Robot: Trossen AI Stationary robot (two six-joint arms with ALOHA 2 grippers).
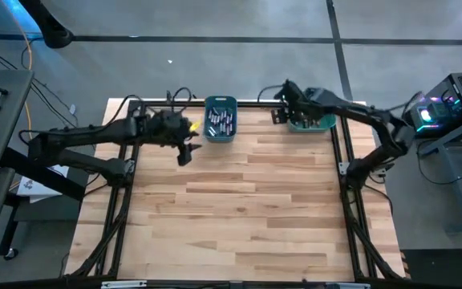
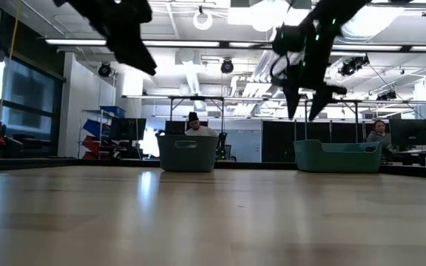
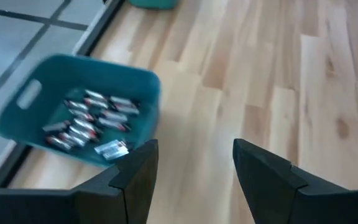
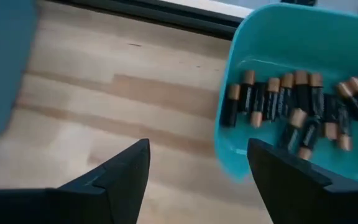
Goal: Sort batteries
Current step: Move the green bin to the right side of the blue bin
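The right gripper will close on the rim (image 1: 289,126) (image 4: 217,132) of the teal bin with copper-ended batteries, on the side of that bin facing the bin of silvery-grey batteries.
Two teal bins stand at the table's far edge. The left bin (image 1: 220,120) (image 3: 36,99) holds several silvery-grey batteries (image 3: 92,121). The right bin (image 1: 313,123) (image 4: 278,37) holds several dark batteries with copper ends (image 4: 291,102). My left gripper (image 1: 185,151) (image 3: 194,168) hangs open above bare wood, just left of and nearer than the left bin. My right gripper (image 1: 284,100) (image 2: 304,111) (image 4: 197,171) hangs open in the air beside the right bin's left edge. Neither gripper holds a battery.
The wooden table top (image 1: 239,209) lies bare nearer than the bins. A black frame (image 1: 347,185) runs along the table's sides. In the low view, both bins (image 2: 187,153) (image 2: 339,156) stand at the far edge, and two people (image 2: 193,125) (image 2: 379,131) sit in the room beyond.
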